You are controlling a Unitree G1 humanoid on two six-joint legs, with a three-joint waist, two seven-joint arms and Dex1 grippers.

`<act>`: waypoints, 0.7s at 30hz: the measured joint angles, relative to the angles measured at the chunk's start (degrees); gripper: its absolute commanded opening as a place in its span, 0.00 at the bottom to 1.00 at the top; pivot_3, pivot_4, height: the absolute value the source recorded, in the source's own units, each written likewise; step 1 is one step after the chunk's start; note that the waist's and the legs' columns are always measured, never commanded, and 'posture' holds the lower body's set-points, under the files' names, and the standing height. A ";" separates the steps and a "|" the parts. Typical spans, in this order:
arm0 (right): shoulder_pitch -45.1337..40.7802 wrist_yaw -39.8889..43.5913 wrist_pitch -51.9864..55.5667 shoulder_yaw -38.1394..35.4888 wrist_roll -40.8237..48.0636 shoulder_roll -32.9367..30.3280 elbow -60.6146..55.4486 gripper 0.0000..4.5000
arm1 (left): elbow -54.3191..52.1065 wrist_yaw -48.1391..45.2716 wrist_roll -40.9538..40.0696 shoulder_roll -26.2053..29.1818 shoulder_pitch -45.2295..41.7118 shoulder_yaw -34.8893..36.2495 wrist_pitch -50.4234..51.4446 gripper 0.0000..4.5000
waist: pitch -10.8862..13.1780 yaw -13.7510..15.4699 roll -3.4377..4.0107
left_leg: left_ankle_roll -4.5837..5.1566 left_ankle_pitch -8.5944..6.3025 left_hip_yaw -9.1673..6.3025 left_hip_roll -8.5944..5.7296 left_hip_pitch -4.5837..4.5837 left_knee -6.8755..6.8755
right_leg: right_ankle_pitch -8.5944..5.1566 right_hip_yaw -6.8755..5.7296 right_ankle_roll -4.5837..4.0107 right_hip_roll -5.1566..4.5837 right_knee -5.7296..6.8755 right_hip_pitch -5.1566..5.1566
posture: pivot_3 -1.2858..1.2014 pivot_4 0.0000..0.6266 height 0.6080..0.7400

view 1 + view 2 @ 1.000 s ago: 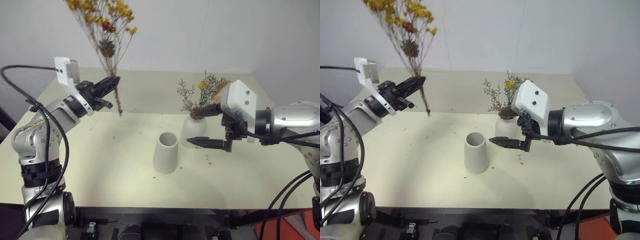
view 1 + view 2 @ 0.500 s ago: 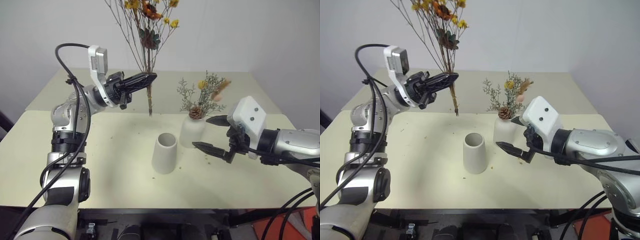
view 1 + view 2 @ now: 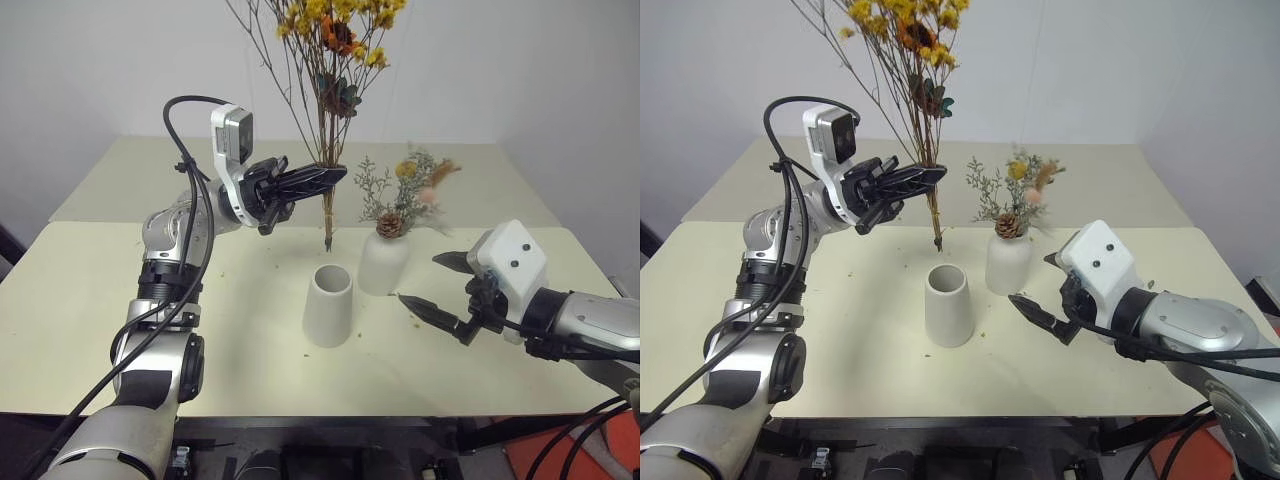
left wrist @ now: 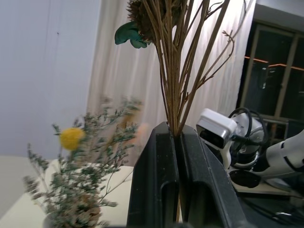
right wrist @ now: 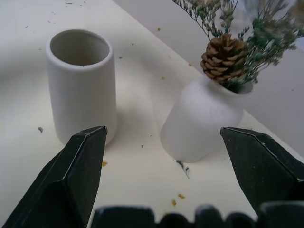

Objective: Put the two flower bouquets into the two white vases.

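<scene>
My left gripper has the large yellow-orange bouquet, now just above the tapered white vase. It will let go of it in the opening of the tapered white vase point(image 3: 332, 279).
My left gripper point(image 3: 335, 177) is shut on the thin brown stems of the large yellow-orange bouquet point(image 3: 333, 30), which stands nearly upright. Its stem ends point(image 3: 328, 243) hang just above and behind the mouth of the tapered white vase point(image 3: 328, 305), which is empty. The left wrist view shows the fingers point(image 4: 154, 180) pinching the stems point(image 4: 173, 95). The smaller grey-green bouquet point(image 3: 404, 194) with its brown cone point(image 5: 223, 57) sits in the rounded white vase point(image 3: 384, 264). My right gripper point(image 3: 418, 277) is open and holds nothing, low over the table to the right of both vases.
The vases stand mid-table on a pale cream tabletop point(image 3: 200, 330) dotted with small plant crumbs point(image 5: 180, 195). A second pale surface point(image 3: 150, 170) lies behind, against a white wall. The table's front edge point(image 3: 300, 415) is close to me.
My left gripper has carried the yellow bouquet to the right and turned it upright; its stem ends now hang over the tapered vase. The open right gripper has drawn back and down from the rounded vase.
</scene>
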 measured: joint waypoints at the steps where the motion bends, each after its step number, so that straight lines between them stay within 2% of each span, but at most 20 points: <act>1: 0.69 0.11 -0.02 -1.03 0.65 -0.03 -0.35 1.00 | 0.00 -0.41 0.00 -0.01 0.00 -0.13 0.18 0.00 | 0.00 0.04 0.00 | 0.00 0.00 -0.01 0.00 -0.01 0.00 | 0.00 -0.01 0.00 0.00 0.00 0.00 | 0.52 0.24 1.00; 11: 2.93 -0.18 -0.07 -3.10 3.65 -0.93 -1.33 1.00 | -1.63 -1.91 1.68 -0.61 3.03 -2.86 0.69 0.00 | 0.00 0.05 0.00 | 0.00 0.00 -0.01 0.00 0.02 0.01 | -0.01 0.00 0.02 0.00 0.00 0.03 | 0.52 0.24 1.00; 21: 3.35 -1.50 -0.12 -3.24 4.78 -1.58 -1.32 1.00 | -1.98 -3.23 4.97 -1.64 5.33 -4.69 -3.93 0.00 | 0.00 0.12 0.00 | 0.00 0.00 -0.01 -0.01 0.00 0.01 | -0.01 0.00 0.01 -0.01 -0.02 0.03 | 0.52 0.24 1.00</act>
